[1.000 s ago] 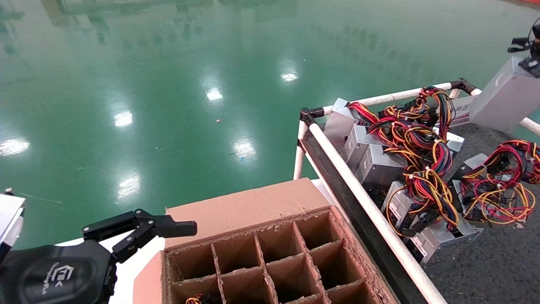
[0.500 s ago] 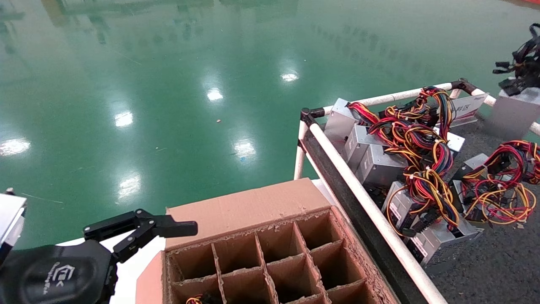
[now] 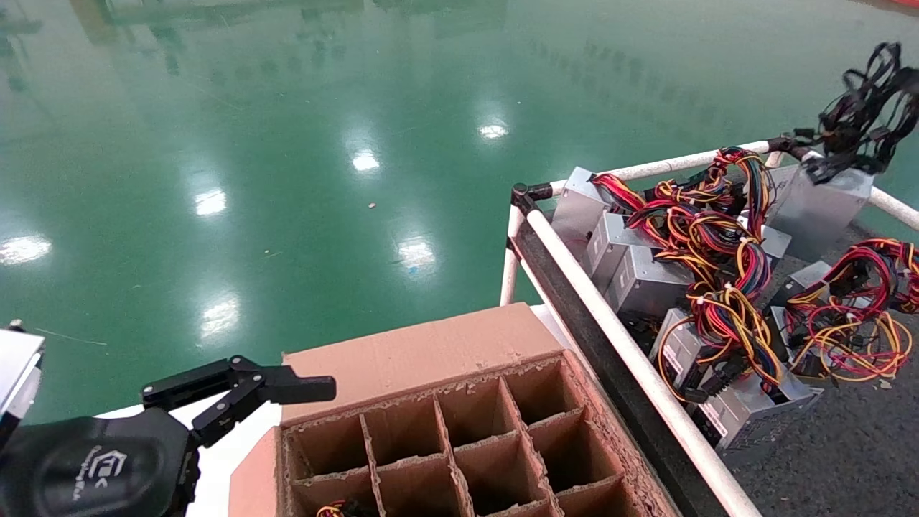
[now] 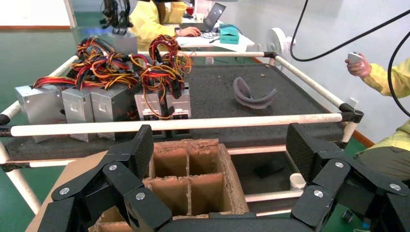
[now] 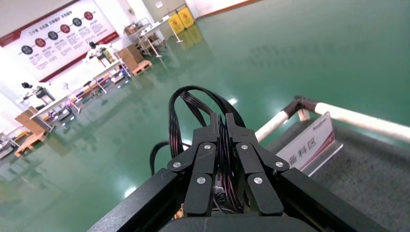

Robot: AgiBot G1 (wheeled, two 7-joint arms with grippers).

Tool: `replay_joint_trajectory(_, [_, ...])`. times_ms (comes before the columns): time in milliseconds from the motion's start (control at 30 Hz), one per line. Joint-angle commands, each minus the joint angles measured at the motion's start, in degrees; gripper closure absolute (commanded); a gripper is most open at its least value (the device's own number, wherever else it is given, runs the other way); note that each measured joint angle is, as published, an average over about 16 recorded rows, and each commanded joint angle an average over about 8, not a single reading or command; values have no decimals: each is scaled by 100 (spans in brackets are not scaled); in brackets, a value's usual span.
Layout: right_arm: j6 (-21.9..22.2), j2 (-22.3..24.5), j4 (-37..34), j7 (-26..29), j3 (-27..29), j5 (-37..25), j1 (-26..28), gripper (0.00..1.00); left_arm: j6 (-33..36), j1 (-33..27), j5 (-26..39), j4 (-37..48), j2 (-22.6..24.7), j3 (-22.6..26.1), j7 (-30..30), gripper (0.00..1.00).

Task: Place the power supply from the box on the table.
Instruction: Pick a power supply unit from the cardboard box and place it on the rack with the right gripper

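Next, my right gripper puts the power supply down on the felt [image 3: 802, 216] near the table's far corner, beside the red and yellow wires.
The power supply [image 3: 818, 205], a silver-grey unit with black cables [image 3: 858, 100], hangs tilted over the far corner of the table [image 3: 847, 445]. I cannot tell whether it touches the felt. In the left wrist view the power supply [image 4: 120, 42] shows far off behind the coloured wires. My right gripper [image 5: 220, 121] is shut on the black cables [image 5: 193, 99]; it does not show in the head view. The box [image 3: 431, 352], with its cardboard dividers, stands beside the table. My left gripper [image 3: 248, 388] is parked open beside the box [image 4: 232, 179], holding nothing [image 4: 220, 145].
Several grey units with red and yellow wires [image 3: 689, 258] lie along the table's white rail [image 3: 624, 345]. A white sign [image 5: 309, 145] stands at the far corner. A grey curved band [image 4: 254, 94] lies on the felt. People in yellow [image 4: 391, 77] are beyond the table.
The power supply has swung in from the right edge, leftward and lower, over the table's far corner, and its black cables now show in full. The left arm has not moved.
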Motion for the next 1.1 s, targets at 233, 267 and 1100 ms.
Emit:
replay_joint_trajectory(233, [216, -249, -40, 20, 37, 53, -217, 100, 0, 0, 0, 0, 0, 1, 0, 0])
replay_joint_trajectory(267, [251, -277, -40, 21, 41, 59, -242, 100, 0, 0, 0, 0, 0, 1, 0, 0])
replay_joint_trajectory(1100, [302, -272, -50, 98, -22, -29, -766, 3, -2, 1, -2, 1, -2, 2, 2, 0])
